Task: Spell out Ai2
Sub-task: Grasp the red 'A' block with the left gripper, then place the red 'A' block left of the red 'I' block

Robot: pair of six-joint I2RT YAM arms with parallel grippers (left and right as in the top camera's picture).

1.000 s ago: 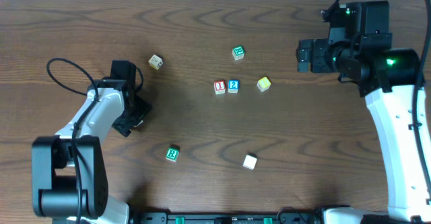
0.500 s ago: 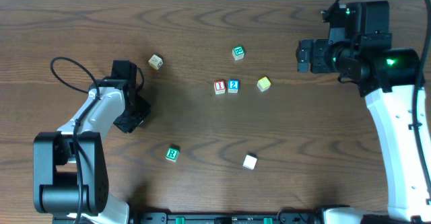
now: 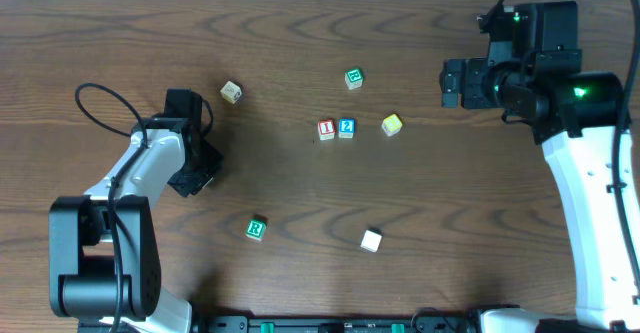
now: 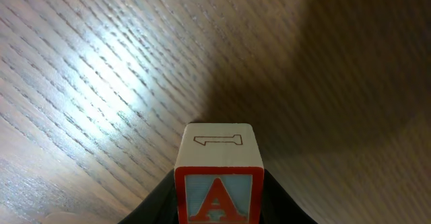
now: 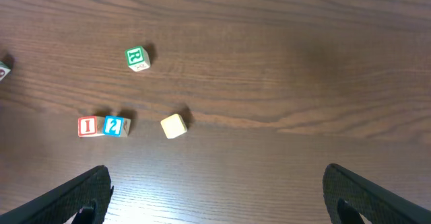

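Note:
My left gripper will release the red A block next to the red I block, opposite the blue 2 block [image 3: 307,132].
My left gripper [image 3: 198,176] is shut on a red A block [image 4: 218,190], held just above the wood at the table's left; the overhead view hides the block under the fingers. A red I block [image 3: 326,129] and a blue 2 block [image 3: 346,127] sit touching side by side mid-table, also in the right wrist view: the I block [image 5: 87,126] and the 2 block [image 5: 116,125]. My right gripper [image 3: 453,83] is open and empty, high at the back right, its fingertips [image 5: 215,190] spread wide.
A yellow block [image 3: 392,124] lies right of the 2. A green block [image 3: 353,77] sits behind the pair, another green block [image 3: 256,228] at front left, a white block [image 3: 371,239] at front, a tan block [image 3: 231,92] at back left.
My left gripper has shifted slightly toward the back and right with the A block. The right arm and the blocks have not moved.

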